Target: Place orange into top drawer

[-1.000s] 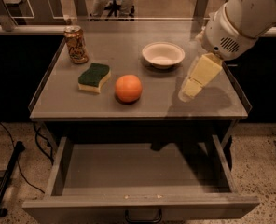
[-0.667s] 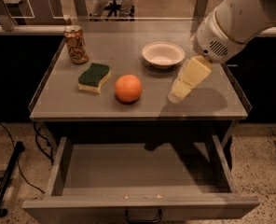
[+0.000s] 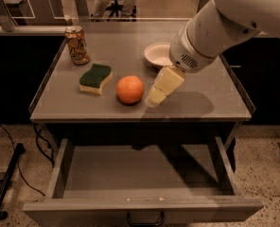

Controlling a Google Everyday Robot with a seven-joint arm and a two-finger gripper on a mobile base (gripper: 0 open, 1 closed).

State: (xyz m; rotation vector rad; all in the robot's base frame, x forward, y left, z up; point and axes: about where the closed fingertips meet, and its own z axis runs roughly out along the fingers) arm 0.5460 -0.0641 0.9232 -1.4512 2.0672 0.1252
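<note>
Next, the gripper moves across and closes around the middle of the orange (image 3: 130, 90) next to the green and yellow sponge.
The orange (image 3: 130, 89) is a round orange fruit on the grey table top, near the middle front. My gripper (image 3: 155, 98) hangs from the white arm just to the right of the orange, close to it and low over the table. The top drawer (image 3: 144, 174) is pulled out under the table, with a flat grey interior and a dark curved handle (image 3: 145, 219) on its front panel. Nothing lies in the drawer.
A green and yellow sponge (image 3: 95, 78) lies left of the orange. An orange-gold patterned can (image 3: 77, 44) stands at the back left. A white bowl (image 3: 160, 54) sits at the back, partly behind the arm. A glass rail runs behind the table (image 3: 215, 103).
The arm has swung left and toward the front, bringing the gripper from the table's right side to just beside the orange. The orange, sponge, can and bowl have not moved.
</note>
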